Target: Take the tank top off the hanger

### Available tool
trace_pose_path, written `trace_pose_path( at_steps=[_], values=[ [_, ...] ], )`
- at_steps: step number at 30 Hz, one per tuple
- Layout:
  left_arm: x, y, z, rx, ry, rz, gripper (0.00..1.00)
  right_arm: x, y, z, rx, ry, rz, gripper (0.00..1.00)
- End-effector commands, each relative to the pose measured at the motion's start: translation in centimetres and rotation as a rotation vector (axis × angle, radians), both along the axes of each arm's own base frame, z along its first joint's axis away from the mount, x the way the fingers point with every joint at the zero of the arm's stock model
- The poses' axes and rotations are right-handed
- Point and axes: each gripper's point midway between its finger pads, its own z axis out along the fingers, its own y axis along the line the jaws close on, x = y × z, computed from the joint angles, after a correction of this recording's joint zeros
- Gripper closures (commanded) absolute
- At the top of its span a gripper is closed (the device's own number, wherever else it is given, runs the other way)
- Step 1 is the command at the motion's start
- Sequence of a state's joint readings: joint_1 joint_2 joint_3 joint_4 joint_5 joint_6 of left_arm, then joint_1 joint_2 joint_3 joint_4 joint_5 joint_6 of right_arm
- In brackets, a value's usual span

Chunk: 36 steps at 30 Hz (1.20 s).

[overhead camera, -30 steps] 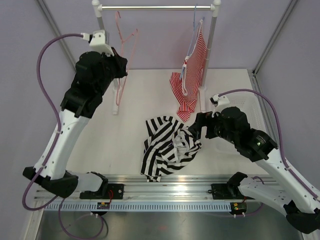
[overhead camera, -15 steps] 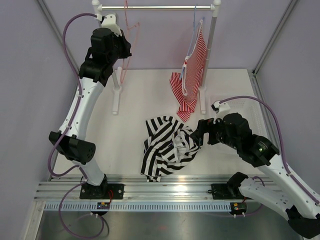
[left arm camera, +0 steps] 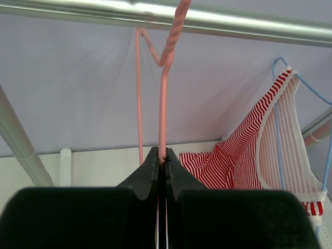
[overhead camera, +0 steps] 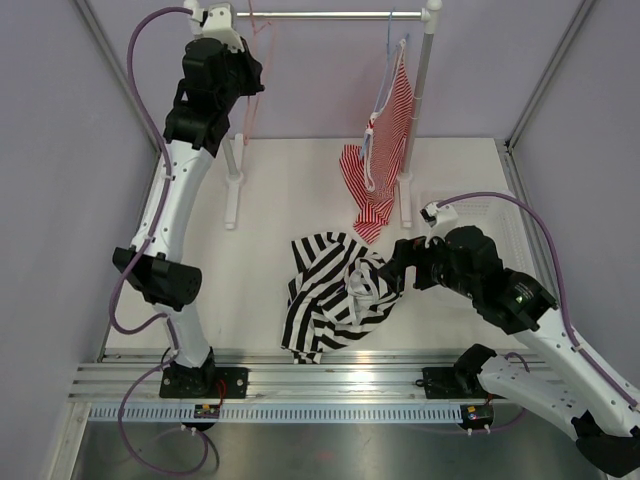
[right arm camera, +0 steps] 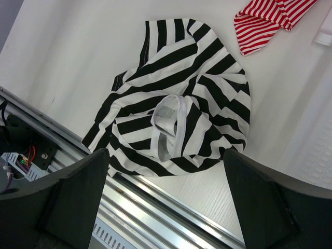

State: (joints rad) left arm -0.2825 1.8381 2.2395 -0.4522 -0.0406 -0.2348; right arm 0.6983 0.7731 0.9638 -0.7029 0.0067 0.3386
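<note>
The white trim [overhead camera: 358, 279] [right arm camera: 181, 113] in the middle of the crumpled black-and-white striped tank top should be grabbed next by my right gripper.
The black-and-white striped tank top [overhead camera: 335, 290] lies crumpled on the white table, off the hanger, and also shows in the right wrist view [right arm camera: 176, 104]. My right gripper [overhead camera: 395, 265] is open and empty just above its right edge, fingers spread wide [right arm camera: 166, 153]. My left gripper [overhead camera: 248, 78] is raised to the rail at the back left and shut on the bare pink wire hanger [left arm camera: 163, 104]. The hanger's twisted neck rises across the rail, and its hook top is cut off by the frame edge. In the top view only a bit of pink wire [overhead camera: 262, 30] shows.
A metal rail [overhead camera: 320, 14] on two white posts [overhead camera: 232, 190] spans the back. A red-and-white striped top [overhead camera: 385, 140] hangs from it on a light blue hanger [left arm camera: 277, 129], its hem on the table. An aluminium track [overhead camera: 320, 385] runs along the front edge.
My left arm has risen and stretched up to the rail, carrying the pink hanger to its top. The right gripper and the tank top have hardly moved.
</note>
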Motion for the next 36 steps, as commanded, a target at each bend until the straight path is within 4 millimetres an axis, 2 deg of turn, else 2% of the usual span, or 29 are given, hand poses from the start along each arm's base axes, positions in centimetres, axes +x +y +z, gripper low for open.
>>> trace_pose_path(
  at_steps=[1,4,10,12,13,14,15,16,17,18,19,20,22,23,25,26,27,28,30,31,32,33,34,35,36],
  values=[
    [2.0,0.2,0.7,-0.001,-0.038,0.007,1.0,-0.1,0.9,0.7,0.048,-0.01,0.031,0.0],
    [2.7,0.2,-0.7,0.006,-0.008,0.013,0.98,-0.2,1.0,0.5,0.049,-0.002,0.033,0.01],
    [3.1,0.0,-2.2,0.009,0.029,-0.004,0.95,-0.2,1.6,0.4,0.062,0.012,0.052,0.0],
    [2.3,0.2,-1.9,0.003,0.04,-0.002,0.96,-0.2,2.1,0.4,0.073,0.017,0.069,0.0],
    [2.1,0.2,-3.2,0.008,0.07,-0.003,0.96,-0.1,2.3,0.5,0.082,0.013,0.072,0.0],
    [0.9,0.5,-1.5,-0.014,0.04,-0.002,0.95,0.0,2.5,0.3,0.083,0.022,0.073,0.0],
    [0.4,0.6,-1.6,-0.02,0.043,0.0,0.91,0.1,2.6,0.3,0.085,0.022,0.075,0.0],
    [0.0,0.7,-1.6,-0.024,0.039,-0.001,0.82,0.3,2.9,0.4,0.095,0.02,0.076,0.0],
    [-0.3,0.7,-2.5,-0.03,0.047,-0.001,0.61,0.6,3.1,0.0,0.089,0.029,0.074,0.0],
    [-1.5,0.9,-1.0,-0.042,0.014,-0.009,0.46,0.7,3.4,-0.2,0.089,0.038,0.077,0.0],
    [-1.9,1.0,-0.8,-0.045,0.005,-0.008,0.34,1.0,3.6,-0.2,0.093,0.033,0.077,0.01],
    [-2.3,1.1,-0.9,-0.044,0.012,-0.006,0.01,1.4,4.0,-0.9,0.083,0.052,0.074,0.01],
    [-3.6,1.5,0.2,-0.039,0.008,-0.006,0.01,2.0,4.4,-1.7,0.079,0.072,0.059,0.0],
    [-4.4,1.8,-0.6,-0.024,0.051,-0.004,0.01,2.6,4.7,-2.9,0.056,0.108,0.044,0.01],
    [-6.7,3.1,0.2,-0.029,0.072,0.04,0.01,3.3,4.9,-4.3,0.033,0.156,-0.001,0.0],
    [-8.1,3.8,-0.4,-0.036,0.112,0.063,0.01,4.2,4.7,-5.8,-0.007,0.183,-0.04,0.01],
    [-8.7,4.7,-2.7,-0.027,0.17,0.11,0.01,4.4,4.8,-6.6,-0.024,0.198,-0.054,0.01],
    [-11.4,5.6,-1.3,-0.049,0.137,0.126,0.01,4.8,5.0,-7.1,-0.023,0.205,-0.06,0.0],
    [-13.4,6.2,-2.8,-0.072,0.158,0.141,0.01,5.4,5.1,-9.0,-0.066,0.222,-0.084,0.01],
    [-14.4,6.4,-6.0,-0.062,0.22,0.143,0.01,5.8,5.3,-9.4,-0.073,0.214,-0.088,0.0],
    [-16.9,6.6,-5.5,-0.087,0.197,0.124,0.01,6.0,5.3,-10.6,-0.102,0.229,-0.098,0.0],
    [-18.3,6.6,-6.3,-0.094,0.216,0.105,0.01,6.4,5.1,-11.3,-0.127,0.23,-0.117,0.01],
    [-19.5,6.5,-10.3,-0.087,0.305,0.098,0.01,6.7,5.0,-11.9,-0.146,0.234,-0.125,0.01],
    [-22.1,6.8,-10.0,-0.116,0.28,0.081,0.01,7.1,4.8,-13.6,-0.192,0.261,-0.143,0.01],
    [-23.3,6.2,-11.3,-0.117,0.301,0.035,0.01,7.1,5.2,-14.1,-0.207,0.276,-0.127,0.0]
  ],
)
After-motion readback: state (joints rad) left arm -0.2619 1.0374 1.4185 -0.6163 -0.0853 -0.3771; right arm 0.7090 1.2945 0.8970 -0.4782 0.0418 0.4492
